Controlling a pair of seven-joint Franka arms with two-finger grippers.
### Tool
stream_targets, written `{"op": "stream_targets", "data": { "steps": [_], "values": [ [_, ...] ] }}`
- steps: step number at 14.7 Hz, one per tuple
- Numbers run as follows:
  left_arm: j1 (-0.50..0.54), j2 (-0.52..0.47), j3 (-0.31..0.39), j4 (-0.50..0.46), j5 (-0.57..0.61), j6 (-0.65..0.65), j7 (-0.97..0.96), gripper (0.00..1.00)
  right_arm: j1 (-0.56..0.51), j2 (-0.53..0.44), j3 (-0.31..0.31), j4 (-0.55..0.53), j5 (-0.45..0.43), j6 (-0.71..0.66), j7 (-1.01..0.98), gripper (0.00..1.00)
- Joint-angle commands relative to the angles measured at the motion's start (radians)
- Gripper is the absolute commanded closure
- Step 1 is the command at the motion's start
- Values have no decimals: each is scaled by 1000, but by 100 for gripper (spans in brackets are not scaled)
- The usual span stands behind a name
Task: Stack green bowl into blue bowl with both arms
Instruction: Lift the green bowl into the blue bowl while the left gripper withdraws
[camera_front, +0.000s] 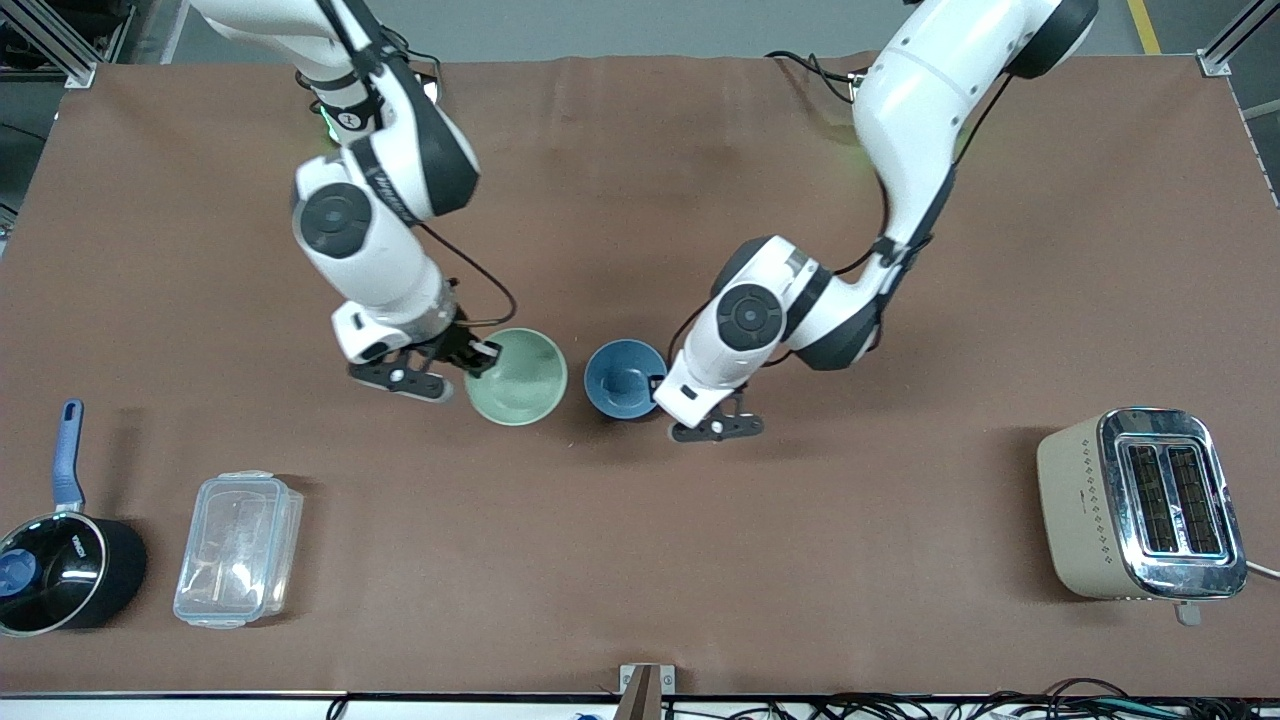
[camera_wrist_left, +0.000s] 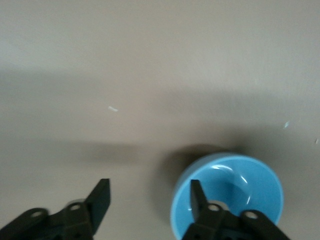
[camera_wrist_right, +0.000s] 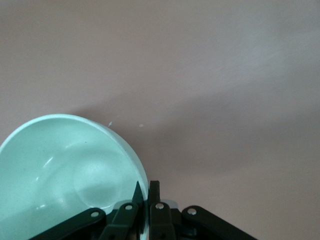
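Observation:
My right gripper is going to let go of the green bowl, so it rests in the middle of the blue bowl (camera_front: 626, 377), with the green bowl's rim inside the blue bowl's rim.
The pale green bowl (camera_front: 517, 376) is at the table's middle, beside the blue bowl (camera_front: 625, 378), which is toward the left arm's end. My right gripper (camera_front: 482, 358) is shut on the green bowl's rim, one finger inside and one outside; the right wrist view shows the gripper (camera_wrist_right: 146, 187) and the bowl (camera_wrist_right: 60, 165). This bowl is off the table. My left gripper (camera_front: 668, 392) is open at the blue bowl's rim. In the left wrist view (camera_wrist_left: 149, 196) one finger (camera_wrist_left: 197, 197) is over the blue bowl (camera_wrist_left: 250, 185), the other outside it.
A black saucepan with a blue handle (camera_front: 60, 560) and a clear plastic container (camera_front: 238, 548) stand nearer to the front camera at the right arm's end. A beige toaster (camera_front: 1140, 505) stands nearer at the left arm's end.

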Motion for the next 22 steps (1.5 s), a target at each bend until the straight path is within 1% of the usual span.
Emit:
{"op": "stream_targets", "data": {
  "steps": [1,3,5,7,9,12,17,19,20,22],
  "values": [
    [28,-107,54,21,23,-131,46,0,63,76,-10,55,9,26,89,100],
    [86,-167,71,21,23,-190,173,0,91,116,-10,76,9,47,118,100],
    [149,-216,71,21,25,-257,302,0,120,175,-10,113,7,89,187,100],
    [206,-250,73,21,25,-287,401,0,160,217,-11,141,6,89,224,99],
    [262,-293,71,20,25,-296,491,0,180,220,-11,138,4,89,247,99],
    [311,-354,71,20,26,-360,551,0,203,220,-13,132,3,86,273,99],
    [394,-454,70,21,25,-425,658,0,203,223,-13,104,-8,83,273,99],
    [442,-485,66,21,22,-457,750,0,206,223,-14,90,-8,87,273,99],
    [457,-509,65,20,22,-463,793,0,209,223,-14,89,-8,87,273,98],
    [464,-537,68,20,23,-481,810,0,211,231,-14,92,-10,95,273,98]
  ]
}}
